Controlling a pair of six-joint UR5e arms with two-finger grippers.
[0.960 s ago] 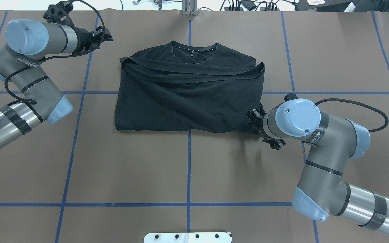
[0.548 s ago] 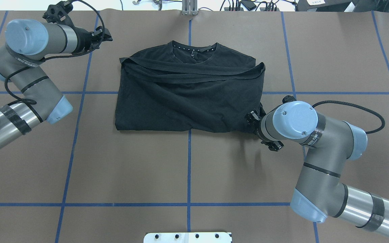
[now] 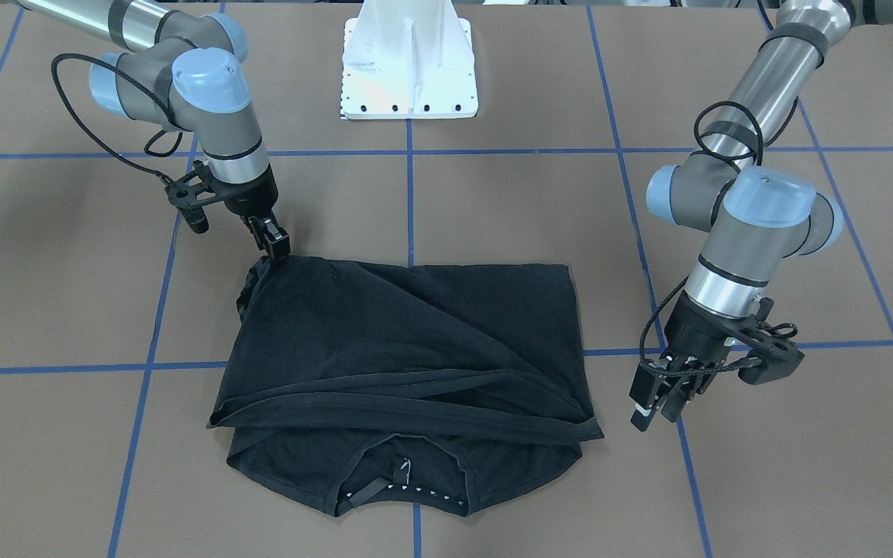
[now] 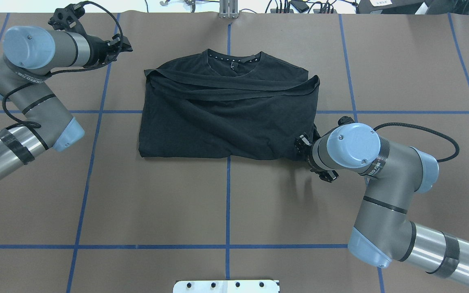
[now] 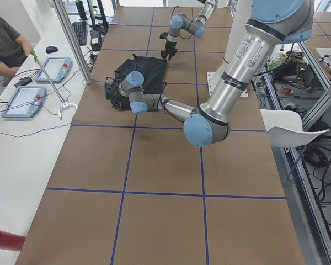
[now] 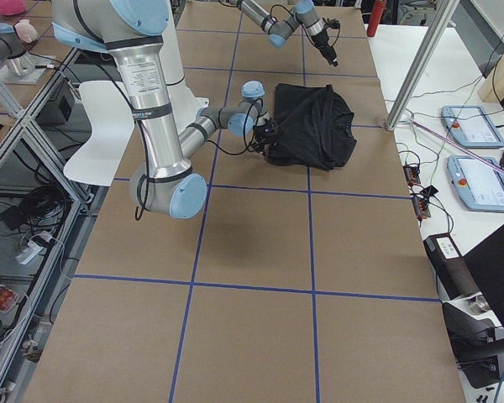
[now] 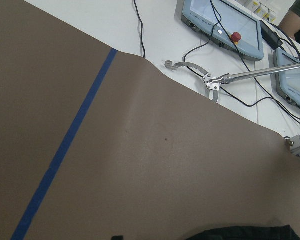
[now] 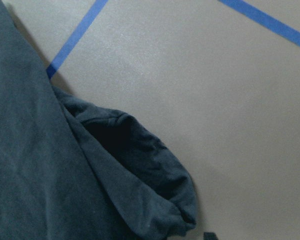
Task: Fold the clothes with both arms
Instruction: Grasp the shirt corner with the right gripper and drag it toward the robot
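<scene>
Next, I let go of the black T-shirt's corner with my right gripper on the bare table (image 3: 272,88) next to the white pedestal.
The black T-shirt (image 4: 226,118) lies folded on the brown table, collar toward the far edge, hem layers doubled across the chest; its print is hidden. My right gripper (image 3: 274,246) is at the shirt's near right corner, fingers part open and closing on the cloth there, which rises slightly to it. The right wrist view shows a folded sleeve (image 8: 140,165) on the table. My left gripper (image 3: 654,411) hangs slightly open and empty above bare table, beside the shirt's collar end (image 3: 404,480). In the overhead view it (image 4: 123,42) is left of the shirt.
The white bolted pedestal (image 3: 409,62) stands at the robot's side of the table. Blue tape lines (image 4: 228,195) grid the brown surface. Past the far edge lie tablets (image 7: 225,22), cables and a metal rod (image 7: 260,75). A person (image 5: 5,44) sits there.
The right arm has shifted a little left and toward the shirt's corner. The left arm has drawn slightly left. The shirt has not visibly moved.
</scene>
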